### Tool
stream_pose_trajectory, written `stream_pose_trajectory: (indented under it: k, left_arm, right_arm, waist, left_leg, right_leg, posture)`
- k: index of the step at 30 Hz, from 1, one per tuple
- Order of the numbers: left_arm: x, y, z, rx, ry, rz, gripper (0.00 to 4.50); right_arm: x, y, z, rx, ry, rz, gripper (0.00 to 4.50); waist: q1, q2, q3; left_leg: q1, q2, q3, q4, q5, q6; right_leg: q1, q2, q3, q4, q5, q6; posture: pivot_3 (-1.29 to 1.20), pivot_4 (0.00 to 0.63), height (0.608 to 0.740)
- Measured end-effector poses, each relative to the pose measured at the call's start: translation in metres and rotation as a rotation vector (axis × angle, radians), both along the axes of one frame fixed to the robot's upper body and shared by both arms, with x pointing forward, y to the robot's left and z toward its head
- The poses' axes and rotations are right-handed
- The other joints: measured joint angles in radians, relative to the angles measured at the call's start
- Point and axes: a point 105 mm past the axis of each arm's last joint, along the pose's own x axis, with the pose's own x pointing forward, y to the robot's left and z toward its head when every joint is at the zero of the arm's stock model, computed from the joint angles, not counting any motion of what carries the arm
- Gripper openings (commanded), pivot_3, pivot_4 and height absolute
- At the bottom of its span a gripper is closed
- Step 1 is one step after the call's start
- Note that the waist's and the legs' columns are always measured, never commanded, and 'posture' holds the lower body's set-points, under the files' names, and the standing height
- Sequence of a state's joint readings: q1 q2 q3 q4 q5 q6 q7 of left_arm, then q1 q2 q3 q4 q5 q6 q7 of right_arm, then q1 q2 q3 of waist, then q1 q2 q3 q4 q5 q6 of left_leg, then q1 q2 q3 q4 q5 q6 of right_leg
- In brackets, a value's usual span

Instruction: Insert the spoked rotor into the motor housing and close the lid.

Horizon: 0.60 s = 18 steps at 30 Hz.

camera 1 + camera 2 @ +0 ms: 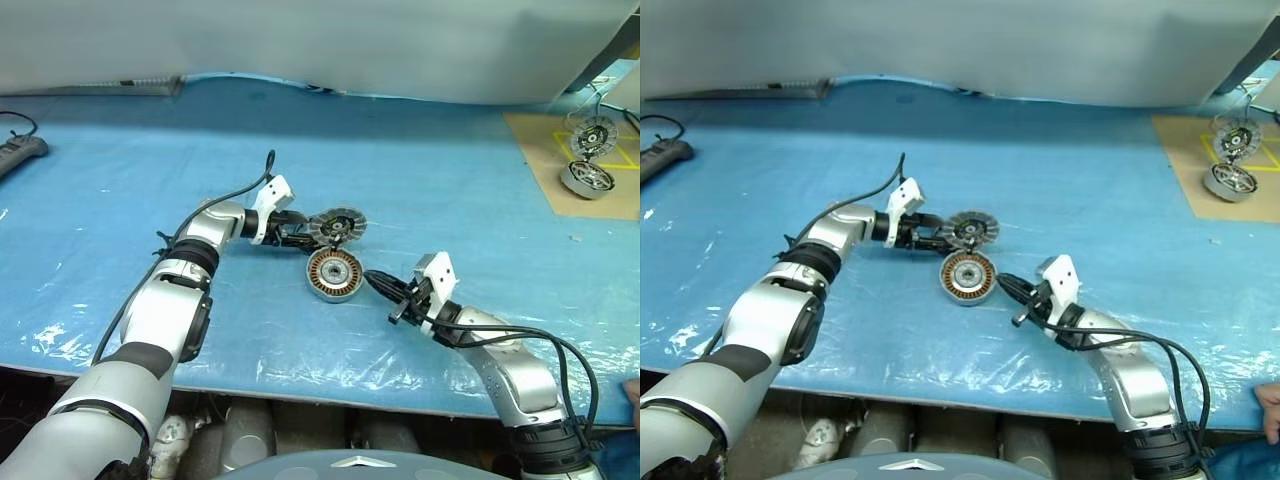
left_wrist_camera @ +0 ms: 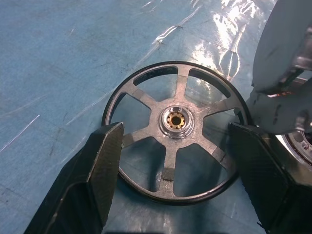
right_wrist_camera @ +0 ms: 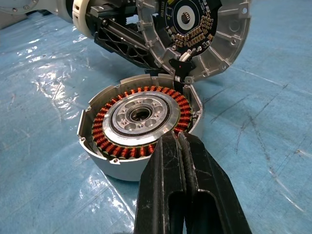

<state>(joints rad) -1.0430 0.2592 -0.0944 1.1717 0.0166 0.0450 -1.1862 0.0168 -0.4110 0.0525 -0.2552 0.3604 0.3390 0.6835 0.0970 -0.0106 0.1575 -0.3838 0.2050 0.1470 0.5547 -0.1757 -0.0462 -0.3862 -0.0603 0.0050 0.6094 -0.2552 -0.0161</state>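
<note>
The fingers of my left gripper are spread just short of the spoked rotor and would hit the side of the motor housing, so next I back away and grab the rotor by its near spokes (image 2: 168,170).
The motor housing (image 3: 139,129) sits open on the blue table, its copper windings ringing a silver centre. Its hinged lid (image 3: 195,34) stands raised behind it, inner face and dark hub toward me; it also shows in the head view (image 1: 336,227). The spoked rotor (image 2: 174,119), a dark ring with silver spokes, sits just beyond the fingers of my left gripper (image 2: 174,134), which are open and do not grip it. That gripper (image 1: 303,234) reaches in from the left, just behind the lid. My right gripper (image 3: 178,141) is shut and empty, tips at the housing's near rim.
A brown board at the far right carries two other motor parts (image 1: 592,135) (image 1: 586,178). A power strip (image 1: 20,152) lies at the far left. The table's front edge runs close below my arms. A person's hand (image 1: 1270,400) shows at the right front corner.
</note>
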Motion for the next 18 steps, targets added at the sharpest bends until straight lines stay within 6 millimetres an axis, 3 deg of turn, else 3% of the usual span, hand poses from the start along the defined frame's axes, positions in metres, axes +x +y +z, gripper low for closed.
stream_pose_trajectory:
  k: [6,7,9,15,18]
  left_arm:
    - [0.0015,0.0004,-0.0004,0.006,-0.001,0.015,3.65]
    - [0.0016,0.0002,-0.0005,0.006,-0.002,0.016,3.48]
    - [0.0015,0.0001,-0.0007,0.008,-0.002,0.015,3.09]
    - [0.0,-0.0035,0.0015,0.009,-0.013,-0.011,1.09]
    - [0.0004,-0.0009,0.0024,0.017,-0.02,-0.013,0.46]
  right_arm:
    - [0.0002,-0.0018,0.0007,-0.005,-0.006,-0.002,0.0]
    - [0.0002,-0.0018,0.0006,-0.006,-0.006,-0.003,0.0]
    - [0.0003,-0.0019,0.0005,-0.008,-0.006,-0.004,0.0]
    - [0.0005,-0.002,0.0004,-0.009,-0.007,-0.006,0.0]
    - [0.0006,-0.0021,0.0002,-0.011,-0.007,-0.008,0.0]
  waist:
    - [0.0,0.0,0.0]
    - [0.0,0.0,0.0]
    - [0.0,0.0,0.0]
    - [0.0,0.0,0.0]
    - [0.0,0.0,0.0]
  left_leg:
    - [0.0,0.0,0.0,-0.002,0.0,0.0]
    - [0.0,0.0,0.0,-0.002,0.0,0.0]
    - [0.0,0.0,0.0,-0.002,0.0,0.0]
    - [0.003,0.0,0.0,-0.002,0.0,0.0]
    - [0.003,0.0,0.0,-0.003,0.0,0.0]
  right_leg:
    - [0.001,0.0,-0.001,-0.001,0.0,0.0]
    - [0.001,0.0,-0.001,-0.001,0.0,0.0]
    - [0.001,0.0,-0.001,-0.001,0.0,0.0]
    - [0.003,-0.001,-0.001,-0.002,0.0,0.0]
    - [0.003,0.0,-0.001,-0.002,0.0,0.0]
  posture:
    - [0.0,0.15,0.74]
    - [0.0,0.15,0.74]
    - [0.0,0.15,0.74]
    - [0.0,0.15,0.74]
    - [0.0,0.15,0.74]
